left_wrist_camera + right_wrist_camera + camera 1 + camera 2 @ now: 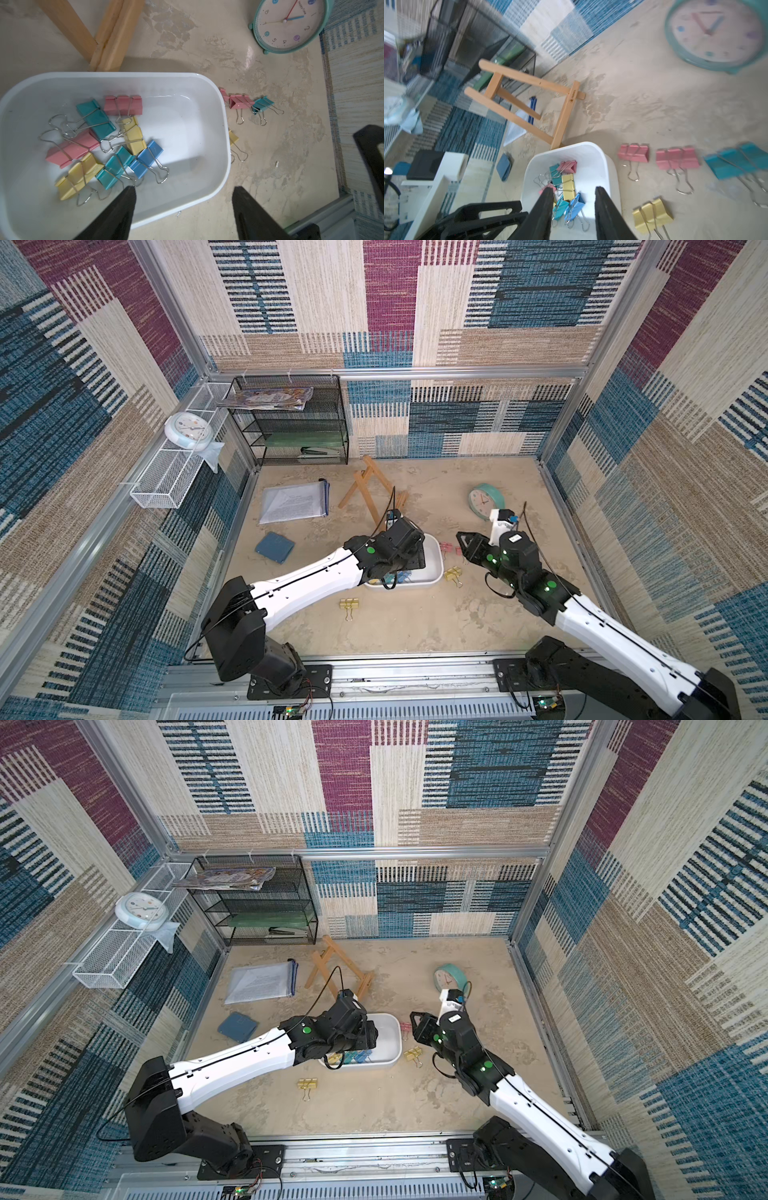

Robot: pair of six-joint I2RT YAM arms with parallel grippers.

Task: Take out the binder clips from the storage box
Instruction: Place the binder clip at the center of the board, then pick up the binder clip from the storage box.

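Observation:
The robot's right gripper should next move to the blue binder clip's wire handle (407, 579) (585, 224) inside the white storage box and close there.
The white storage box (434, 568) (226, 133) sits mid-table. Several binder clips lie heaped in it, among them a teal one (95, 118), a pink one (123, 105) and a blue one (146, 159). More clips lie on the table beside it: two pink (634, 152), one teal (735, 164) and two yellow (453, 573). My left gripper (184, 188) (409, 560) hangs open over the box's edge, one finger above the inside and one outside. To the right of the box my right gripper (574, 188) (463, 541) hovers, partly open and holding nothing.
A teal clock (485, 499) lies at the back right and a wooden easel (370, 489) just behind the box. A paper folder (295, 502) and a blue pad (275, 547) lie left. A black mesh shelf (291, 418) and a white mesh basket (166, 477) line the back left.

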